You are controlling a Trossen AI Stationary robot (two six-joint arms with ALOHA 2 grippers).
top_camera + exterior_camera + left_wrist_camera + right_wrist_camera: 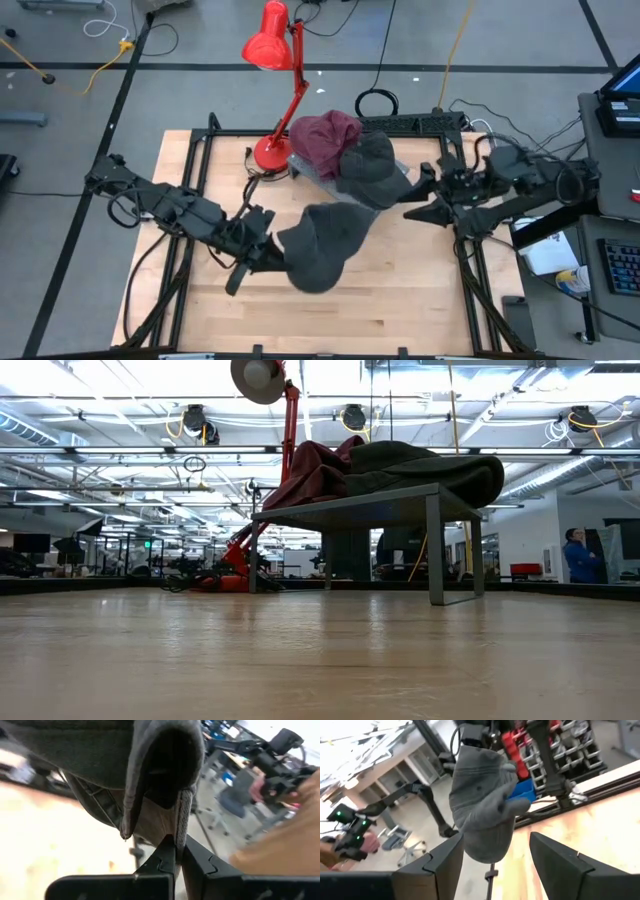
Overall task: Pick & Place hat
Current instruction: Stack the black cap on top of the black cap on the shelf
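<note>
The robot's right gripper needs to close on the loose end (358,220) (492,846) of the dark grey hat, across from the left gripper and close to the grey stand.
A dark grey hat (325,250) is in my left gripper (268,258), over the table's middle. The left wrist view looks into its hollow (150,760) past the shut fingers (177,845). The right wrist view shows it off the table (485,810). It is out of the low view. My right gripper (412,200) is open (495,855) at the right, beside a grey stand (430,510). A red hat (325,135) and another dark hat (370,165) lie piled on the stand. My left gripper pinches the grey hat's rim edge (184,815) between its two fingers. The fingers come about level from the table's left side. The hat is lifted clear of the table, its crown reaching out beyond the fingertips toward the right.
A red desk lamp (290,90) stands at the far edge, its base beside the stand's left end and its arm rising behind the piled hats (285,440). The wooden table top (400,300) is bare on the near side. A person stands far off in the room (578,550).
</note>
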